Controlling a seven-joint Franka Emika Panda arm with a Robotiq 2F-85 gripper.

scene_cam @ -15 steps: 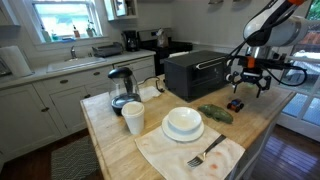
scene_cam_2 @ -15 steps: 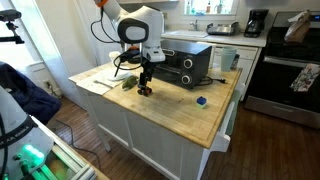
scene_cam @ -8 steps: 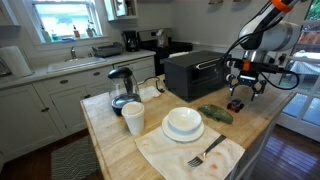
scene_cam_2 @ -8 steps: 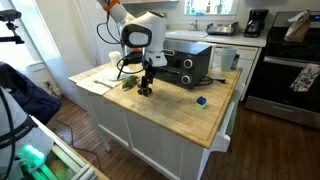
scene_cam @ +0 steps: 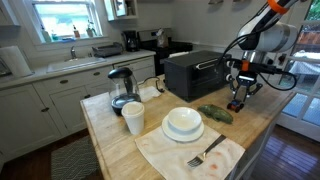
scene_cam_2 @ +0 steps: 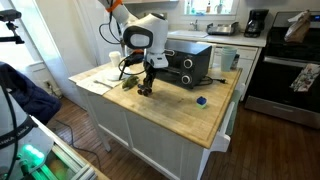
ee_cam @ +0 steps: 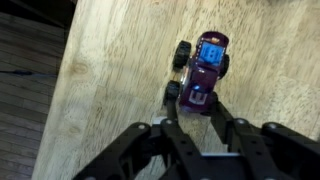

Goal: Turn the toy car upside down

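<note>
The toy car slants between my fingers; I need to open, square up and grip its rear body (ee_cam: pixel 197 98), then lift and flip it.
The toy car (ee_cam: pixel 202 70) is small, dark purple-red with black wheels, and stands on its wheels on the wooden countertop (ee_cam: pixel 120 60). My gripper (ee_cam: pixel 195 108) reaches down over its near end. One fingertip (ee_cam: pixel 171 112) presses its left rear wheel and the other fingertip (ee_cam: pixel 217 105) lies against its right side. In both exterior views the gripper (scene_cam: pixel 238 100) (scene_cam_2: pixel 146 88) stands vertical, low on the counter beside the black toaster oven (scene_cam: pixel 195 72), and hides only part of the car.
A green toy reptile (scene_cam: pixel 214 113) lies just beside the gripper. A bowl on a plate (scene_cam: pixel 183 123), a fork on a napkin (scene_cam: pixel 205 153), a cup (scene_cam: pixel 133 118) and a kettle (scene_cam: pixel 121 88) fill the counter's other end. The counter edge (ee_cam: pixel 68 70) drops off near the car.
The gripper has come down over the car, and its jaws have gone from wide open to closed in on the car's sides. The car has not moved.
</note>
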